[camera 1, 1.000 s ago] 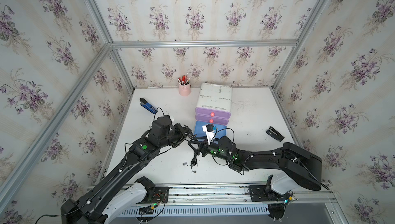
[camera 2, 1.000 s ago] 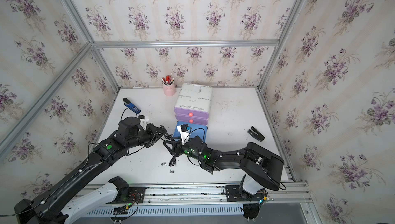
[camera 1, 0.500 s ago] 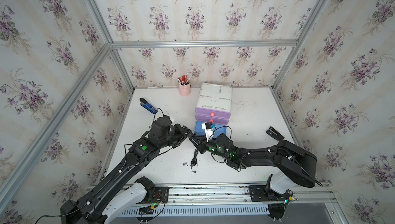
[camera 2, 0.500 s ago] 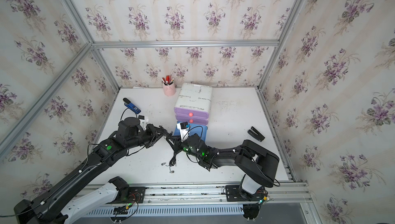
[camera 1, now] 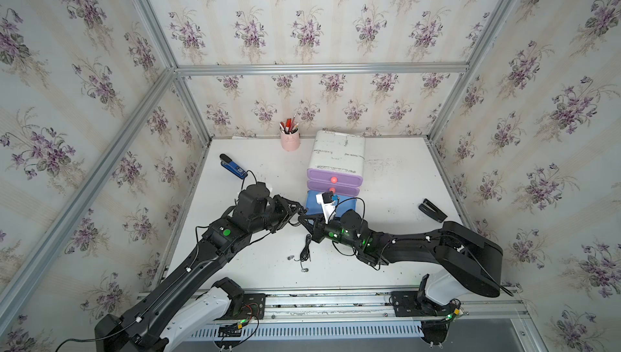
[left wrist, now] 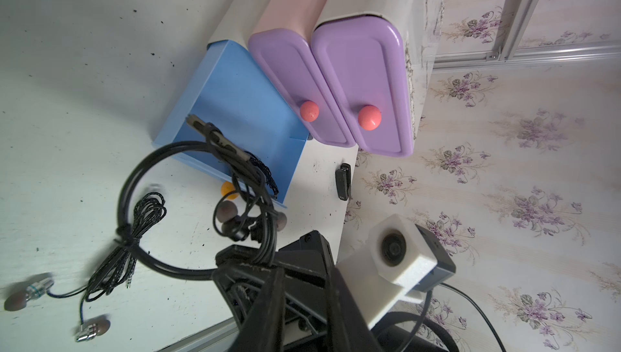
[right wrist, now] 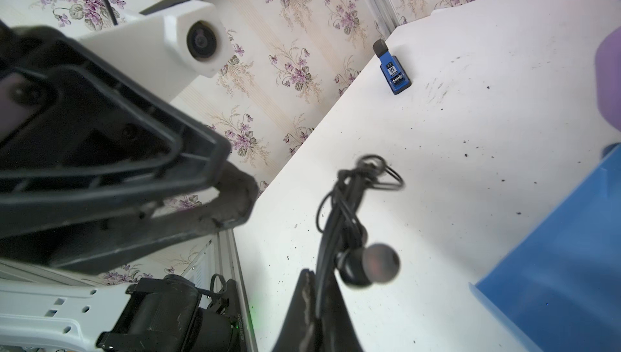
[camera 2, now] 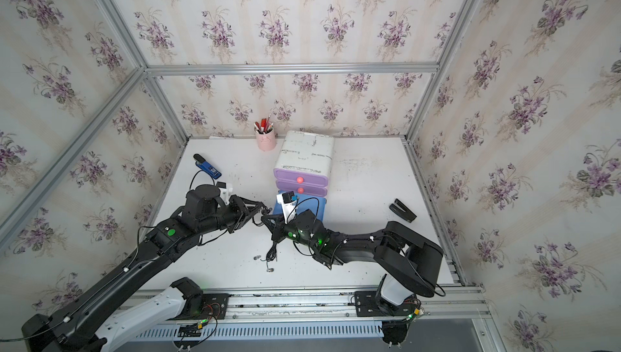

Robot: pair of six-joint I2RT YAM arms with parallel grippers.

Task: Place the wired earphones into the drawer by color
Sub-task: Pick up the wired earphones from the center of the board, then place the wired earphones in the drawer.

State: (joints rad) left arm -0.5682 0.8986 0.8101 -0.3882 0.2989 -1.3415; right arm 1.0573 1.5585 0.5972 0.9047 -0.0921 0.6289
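Next, I let go of the black wired earphones with my right gripper behind the dark braided cable in the open blue drawer (camera 1: 344,207).
My right gripper (right wrist: 319,286) is shut on a bundle of black wired earphones (right wrist: 349,219) with grey ear tips, held above the table just in front of the drawer (camera 1: 336,158). The bottom blue drawer (left wrist: 235,105) is pulled out, and a dark braided cable lies inside it. My left gripper (left wrist: 305,276) faces the right one tip to tip, jaws parted, with nothing between them. In both top views the two grippers (camera 1: 300,210) (camera 2: 267,221) nearly touch. A second, braided black pair with silver buds (camera 1: 305,251) (left wrist: 134,232) lies on the table below, crossing the held loop.
A pink pen cup (camera 1: 290,138) stands at the back beside the drawer unit. A blue stapler (camera 1: 233,167) lies at the back left and a black stapler (camera 1: 432,210) at the right edge. Both purple drawers (camera 2: 300,179) are closed.
The right gripper moved up to the left one and closed on the black earphones. The left gripper's jaws have parted and let the cable go.
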